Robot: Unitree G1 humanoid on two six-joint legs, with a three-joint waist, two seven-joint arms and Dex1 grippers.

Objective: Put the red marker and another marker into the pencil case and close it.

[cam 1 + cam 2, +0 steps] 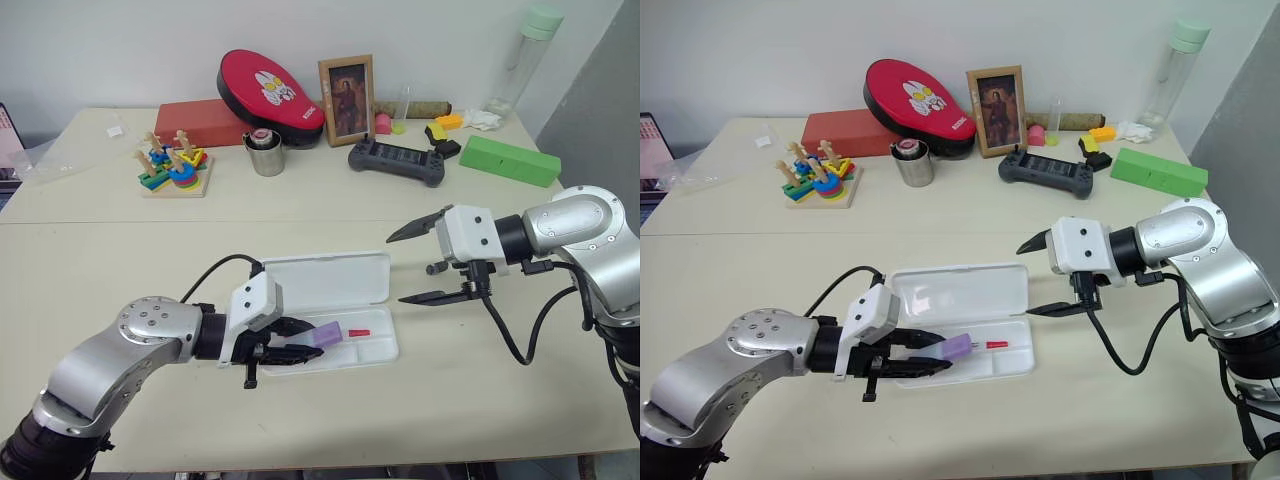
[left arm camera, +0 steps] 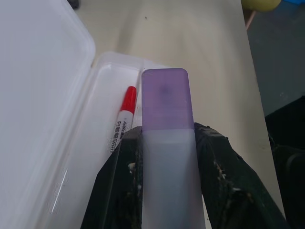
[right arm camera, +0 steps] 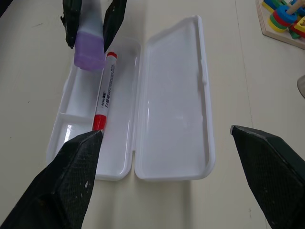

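Next, my left gripper releases the lilac-capped marker in the tray's front slot [image 1: 315,356], parallel to the red marker.
The pencil case [image 1: 330,282] lies open on the table, its lid flat behind the tray. The red marker [image 3: 106,90] lies lengthwise in the tray, its red cap [image 1: 358,332] pointing toward the right arm. My left gripper [image 1: 297,349] is shut on the other marker [image 2: 167,143], a stubby pale one with a lilac cap [image 1: 327,335], and holds it low over the tray's left end beside the red marker. Whether it touches the tray I cannot tell. My right gripper [image 1: 396,268] hangs open above the table at the case's right end, holding nothing.
Along the back of the table stand a wooden stacking toy [image 1: 173,170], a metal cup [image 1: 266,155], a red pad [image 1: 270,85], a photo frame [image 1: 346,100], a black game controller [image 1: 396,160], a green box [image 1: 509,159] and a tall bottle [image 1: 525,55].
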